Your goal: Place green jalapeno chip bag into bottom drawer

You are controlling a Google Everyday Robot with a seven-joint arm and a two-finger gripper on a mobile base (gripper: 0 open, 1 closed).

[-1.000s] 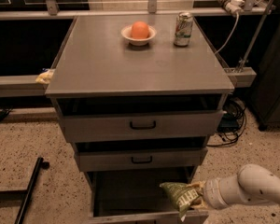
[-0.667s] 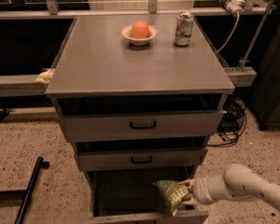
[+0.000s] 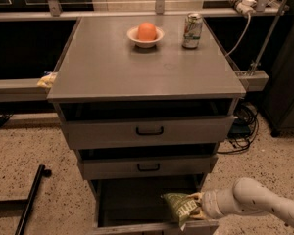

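The green jalapeno chip bag, now over the open drawer's front edge, will be let go by my gripper near the middle of the bottom drawer's dark bottom [image 3: 165, 199].
The green jalapeno chip bag [image 3: 180, 206] is olive-green with white lettering. It hangs over the right side of the open bottom drawer [image 3: 137, 209], at its front edge. My gripper [image 3: 197, 207] reaches in from the lower right on a white arm and is shut on the bag's right end. The bottom drawer is pulled out below the two shallower drawers with black handles, and its inside is dark.
On the cabinet top [image 3: 112, 67] stand a white bowl with an orange fruit [image 3: 146, 34] and a green-and-silver soda can [image 3: 192, 30]. The two upper drawers [image 3: 149, 131] are slightly open. Cables [image 3: 242, 126] lie right of the cabinet. A black bar [image 3: 32, 197] lies on the floor at left.
My gripper has carried the chip bag to the left, further over the open bottom drawer. Nothing else has moved.
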